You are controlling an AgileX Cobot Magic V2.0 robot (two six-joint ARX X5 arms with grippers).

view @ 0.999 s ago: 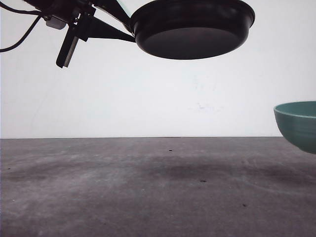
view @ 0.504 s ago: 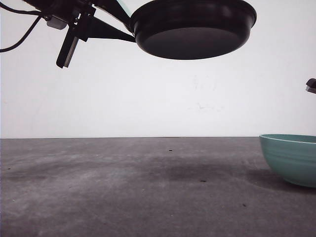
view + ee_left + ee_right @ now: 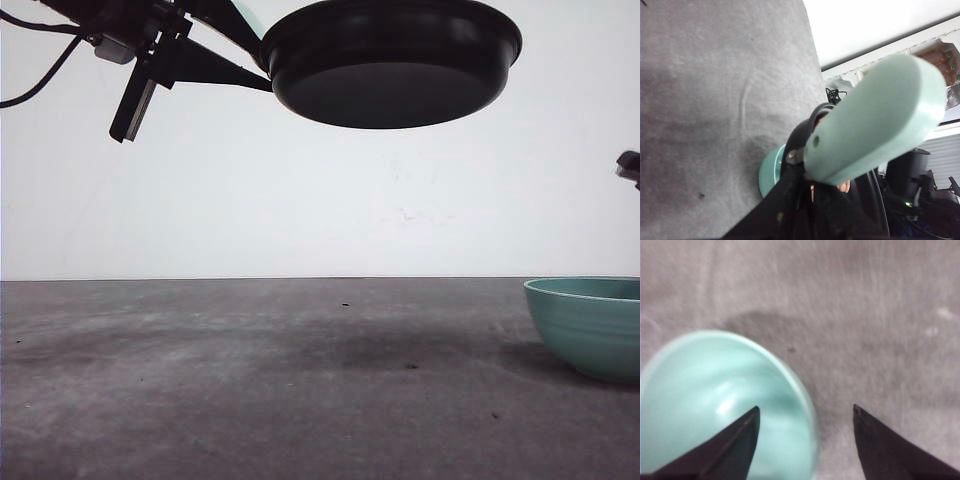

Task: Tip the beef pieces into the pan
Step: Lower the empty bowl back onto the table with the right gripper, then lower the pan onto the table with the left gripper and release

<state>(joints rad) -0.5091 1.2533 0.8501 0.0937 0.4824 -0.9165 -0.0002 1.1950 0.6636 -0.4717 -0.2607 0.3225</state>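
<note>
Next, my left gripper sets the black pan down on the bare grey table a short gap from the teal bowl [image 3: 307, 364].
The black pan [image 3: 392, 62] hangs high above the table, seen from below, with its inside hidden in the front view. My left gripper [image 3: 807, 182] is shut on the pan's mint-green handle [image 3: 875, 120]. A few pinkish beef pieces [image 3: 843, 187] show inside the pan just past the handle. An empty teal bowl [image 3: 588, 325] stands on the table at the right. My right gripper [image 3: 806, 412] hovers open over the bowl's rim [image 3: 807, 405], with nothing between its fingers. A dark bit of that gripper [image 3: 630, 165] shows above the bowl.
The grey table [image 3: 300, 380] stretches wide below the pan, with a white wall behind it. In the left wrist view the teal bowl [image 3: 771, 172] sits far below the pan, and dark equipment [image 3: 910, 175] stands beyond the table edge.
The teal bowl has come down from the air at the right onto the table and my right gripper has let it go. The pan has dipped slightly.
</note>
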